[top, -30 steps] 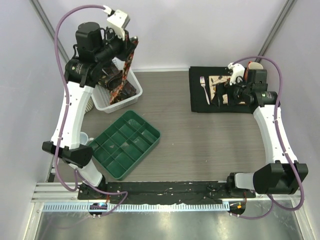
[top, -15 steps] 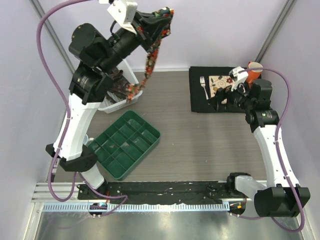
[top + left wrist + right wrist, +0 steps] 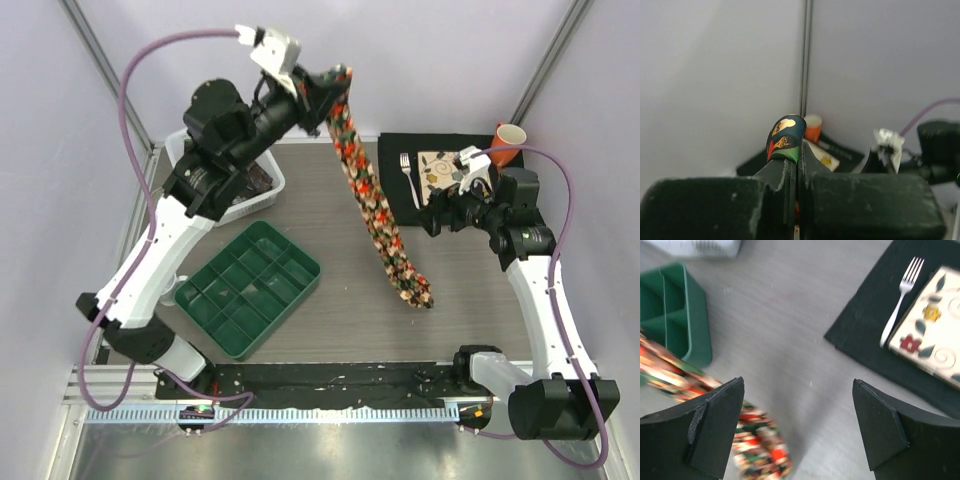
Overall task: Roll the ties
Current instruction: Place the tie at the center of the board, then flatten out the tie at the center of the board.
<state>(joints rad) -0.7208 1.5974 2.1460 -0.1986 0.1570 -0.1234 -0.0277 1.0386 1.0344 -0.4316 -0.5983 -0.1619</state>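
Observation:
I will close my right gripper on the loose lower end (image 3: 415, 293) (image 3: 771, 457) of the red-orange face-patterned tie, opposite the upper end in my left gripper.
A red-orange face-patterned tie (image 3: 375, 210) hangs from my left gripper (image 3: 337, 85), which is raised high over the back of the table and shut on the tie's upper end. The tie's wide lower end reaches toward the table's middle right (image 3: 412, 290). In the left wrist view a fold of the tie (image 3: 786, 136) pokes out above the closed left gripper (image 3: 795, 165). My right gripper (image 3: 432, 220) hovers open just right of the hanging tie; in its wrist view the right gripper (image 3: 798, 384) stands wide with the blurred tie (image 3: 760, 445) by its left finger. Dark ties (image 3: 257, 178) lie in the white basket (image 3: 264, 203).
A green compartment tray (image 3: 250, 288) sits at the front left, also visible as the green tray (image 3: 670, 310). At the back right a black placemat (image 3: 398, 205) carries a fork (image 3: 408, 175), a floral plate (image 3: 438, 168) and an orange cup (image 3: 508, 138).
The left arm swung right from over the basket, pulling the face-patterned tie out so it now hangs over the table's middle. The right gripper moved slightly frontward, to the placemat's front edge.

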